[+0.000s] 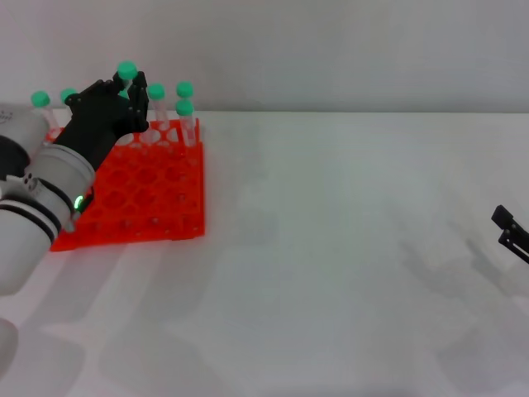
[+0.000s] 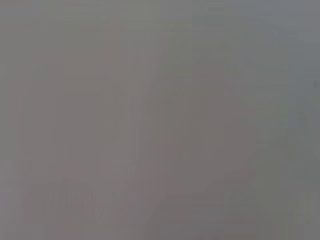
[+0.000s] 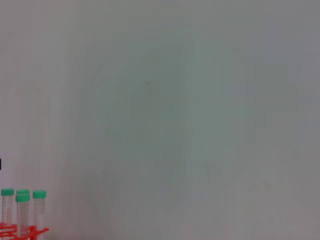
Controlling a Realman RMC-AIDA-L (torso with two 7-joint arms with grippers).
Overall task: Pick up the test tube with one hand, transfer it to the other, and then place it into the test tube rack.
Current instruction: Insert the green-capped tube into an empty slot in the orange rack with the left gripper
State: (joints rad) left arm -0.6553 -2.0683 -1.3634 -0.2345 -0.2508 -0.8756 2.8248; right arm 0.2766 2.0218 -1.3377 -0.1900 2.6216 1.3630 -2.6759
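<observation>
Next, my left gripper lets go of the test tube in the rack slot (image 1: 162, 152) next to the nearest green-capped tube.
The orange-red test tube rack (image 1: 140, 194) stands at the far left of the white table. My left gripper (image 1: 126, 98), on the green-lit arm, is above the rack's back rows and is shut on the test tube, whose green cap (image 1: 126, 70) sticks up between the fingers. The tube's body is hidden behind the gripper. My right gripper (image 1: 506, 227) is at the right edge of the head view, low over the table, open and empty. The left wrist view shows only plain grey.
Several other green-capped tubes stand in the rack's back rows, such as one (image 1: 184, 107) at the right back corner and one (image 1: 40, 100) at the left. The right wrist view shows a rack corner (image 3: 22, 231) with tubes (image 3: 39, 196).
</observation>
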